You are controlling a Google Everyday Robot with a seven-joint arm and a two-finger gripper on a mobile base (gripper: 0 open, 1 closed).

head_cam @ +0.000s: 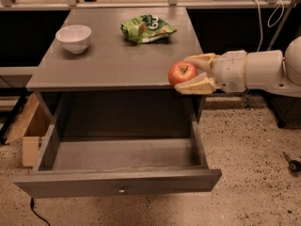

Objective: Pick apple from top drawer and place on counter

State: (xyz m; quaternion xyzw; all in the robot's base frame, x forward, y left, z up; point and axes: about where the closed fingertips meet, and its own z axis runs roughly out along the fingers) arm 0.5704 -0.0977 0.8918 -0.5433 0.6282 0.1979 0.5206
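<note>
The apple will go on the counter (159, 52) just before the green snack bag.
My gripper (186, 73) reaches in from the right and is shut on the apple (181, 73), red with yellowish patches, one tan finger (200, 59) above it and one below. The apple hangs in the air at the level of the counter (113, 60), just over its front right corner. The top drawer (117, 182) stands pulled fully open below, its grey bottom bare, its small round knob at the middle of the front panel.
A white bowl (74, 37) sits at the counter's back left. A green snack bag (146, 28) lies at the back middle. A wooden box (28, 126) leans on the floor left of the cabinet. A cable hangs at the right.
</note>
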